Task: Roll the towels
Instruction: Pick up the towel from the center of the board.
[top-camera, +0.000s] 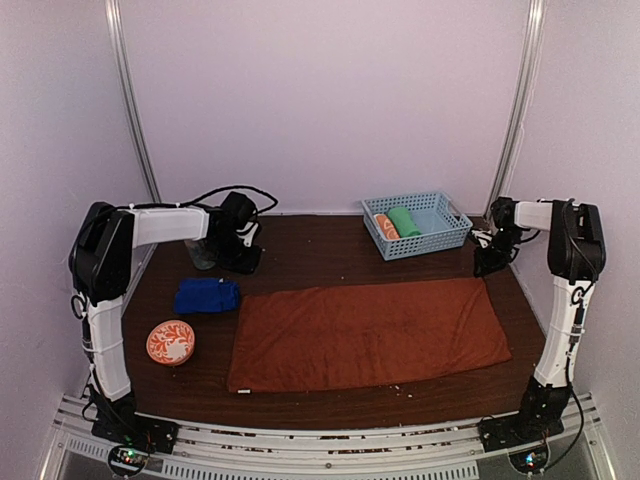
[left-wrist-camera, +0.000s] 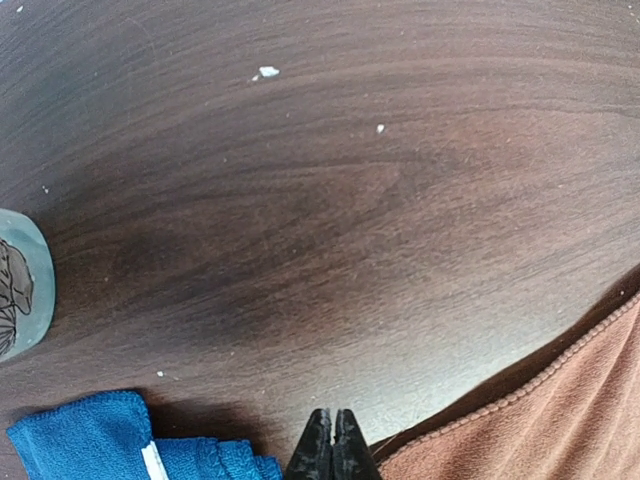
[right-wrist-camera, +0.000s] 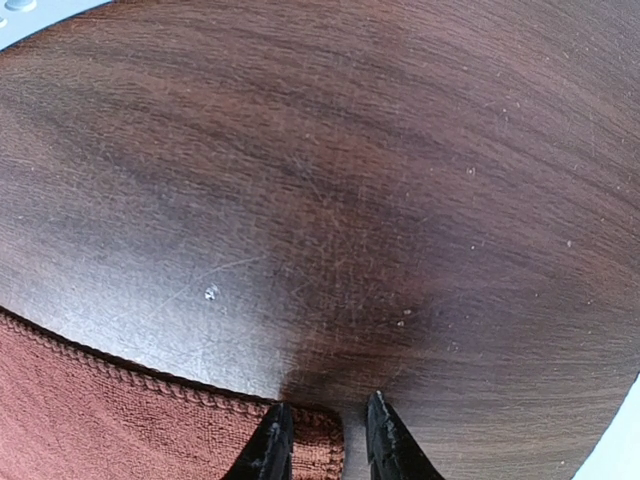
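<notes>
The near edge of the brown towel lies at a slant, so the robot's right gripper needs to pinch the towel's far corner (top-camera: 483, 283) and pull the towel straight with the left gripper before rolling.
The rust-brown towel (top-camera: 370, 335) lies flat and spread across the middle of the table. A royal blue towel (top-camera: 207, 295) sits bunched to its left. My left gripper (top-camera: 240, 258) hangs shut and holding nothing over bare wood behind the blue towel; its wrist view shows the shut tips (left-wrist-camera: 333, 440) between the blue towel (left-wrist-camera: 100, 440) and the brown towel's edge (left-wrist-camera: 540, 420). My right gripper (top-camera: 490, 262) is at the brown towel's far right corner. In its wrist view the jaws (right-wrist-camera: 325, 405) stand apart, with the towel's corner (right-wrist-camera: 180, 430) lying between the fingers.
A light blue basket (top-camera: 445, 232) at the back right holds a green rolled towel (top-camera: 404, 221) and an orange-and-white one (top-camera: 386, 227). An orange patterned bowl (top-camera: 171, 342) sits at the front left. A glass (top-camera: 198, 255) stands by the left gripper, seen also as a glass (left-wrist-camera: 20, 290) in the left wrist view.
</notes>
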